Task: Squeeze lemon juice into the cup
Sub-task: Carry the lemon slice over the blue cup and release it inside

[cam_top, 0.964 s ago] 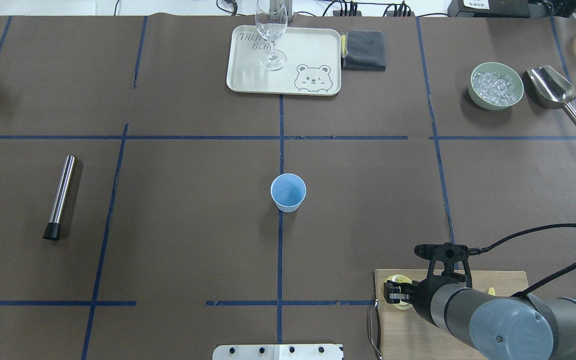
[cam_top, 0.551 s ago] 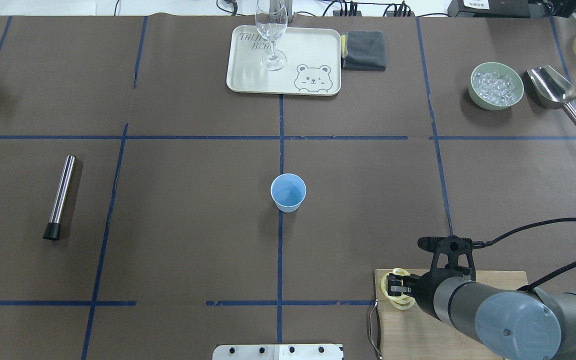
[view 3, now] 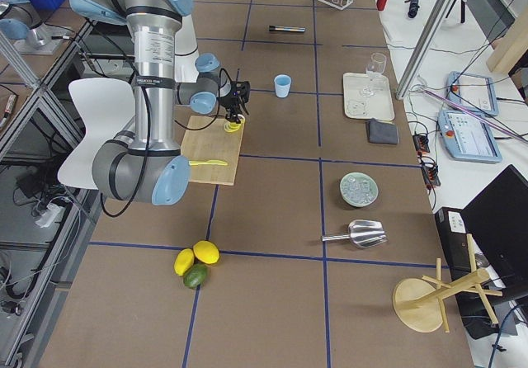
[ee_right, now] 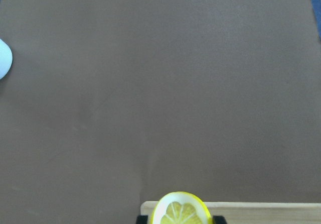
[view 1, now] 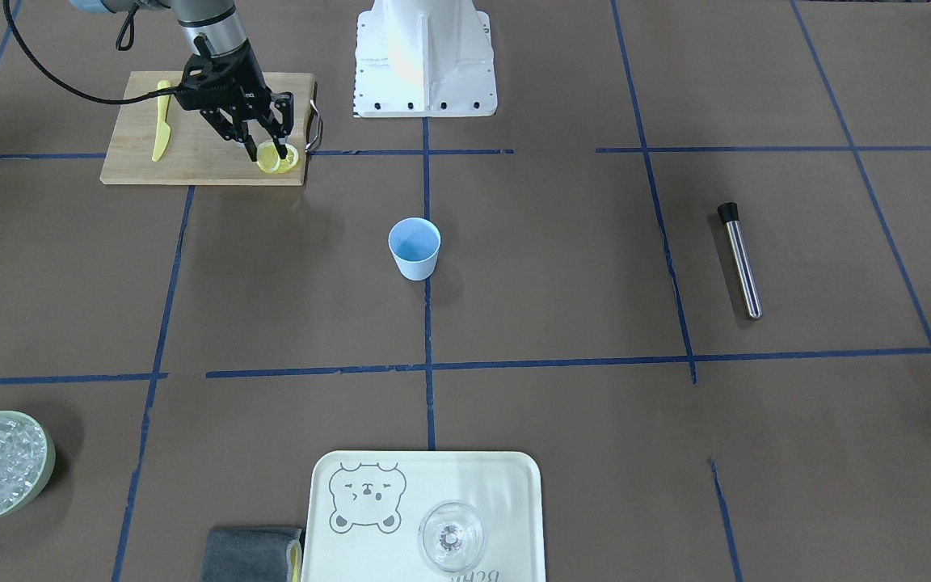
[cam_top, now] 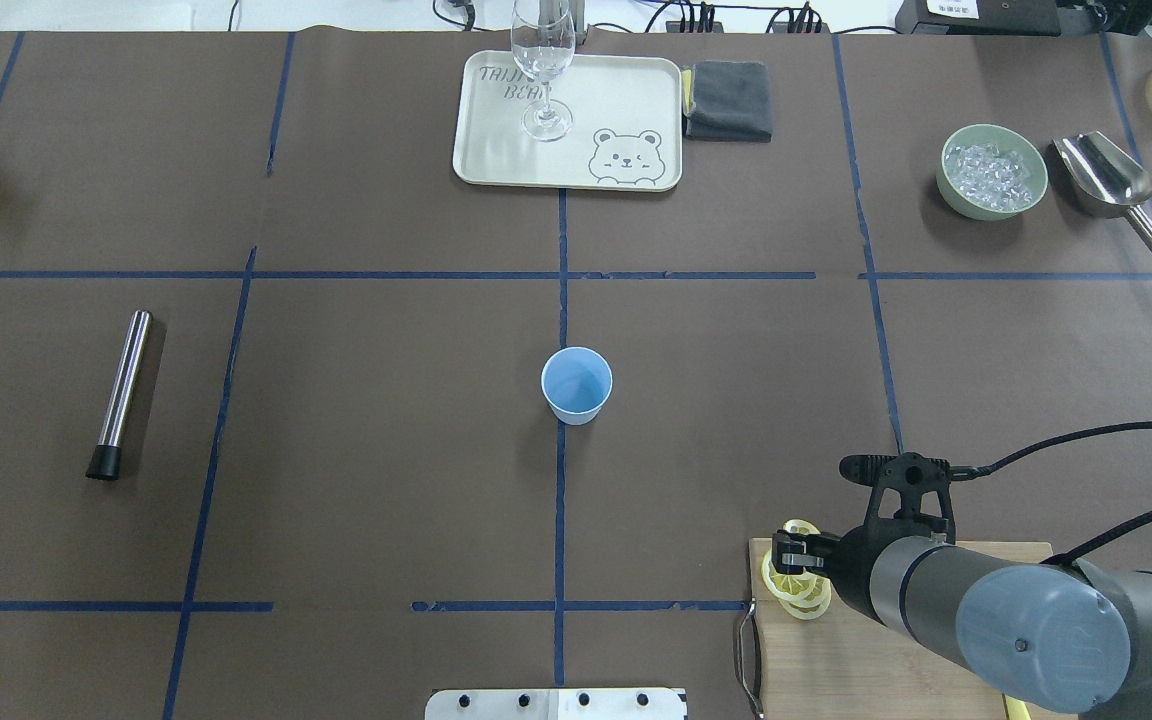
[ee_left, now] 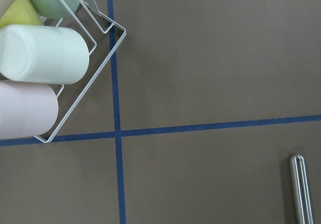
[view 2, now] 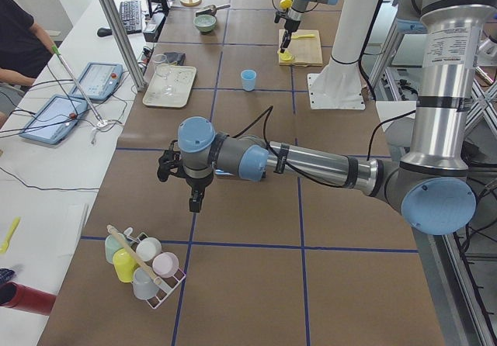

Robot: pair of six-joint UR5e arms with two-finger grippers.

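Observation:
I should release the lemon slice inside the opening of the light blue cup [view 1: 413, 234] with my right gripper.
The light blue cup [cam_top: 576, 385] [view 1: 414, 246] stands upright at the table's middle; its edge shows at the right wrist view's left border [ee_right: 2, 58]. My right gripper [cam_top: 789, 566] [view 1: 268, 144] hangs over the left end of the wooden cutting board [cam_top: 806, 660], shut on a lemon slice [ee_right: 180, 212] [view 1: 278, 158] held on edge just above the board. More slices [cam_top: 808, 602] lie beneath it. My left gripper [view 2: 194, 202] shows only in the exterior left view, above the table near a cup rack; I cannot tell its state.
A yellow toy knife [view 1: 161, 121] lies on the board. At the far side are a tray [cam_top: 626, 100] with a stemmed glass [cam_top: 543, 70], a grey cloth [cam_top: 729, 100], a bowl of ice [cam_top: 994, 172] and a scoop [cam_top: 1106, 180]. A steel tube [cam_top: 121, 395] lies left.
My right gripper has risen off the board with the lemon slice and shifted slightly toward the table's far side. The cup has not moved.

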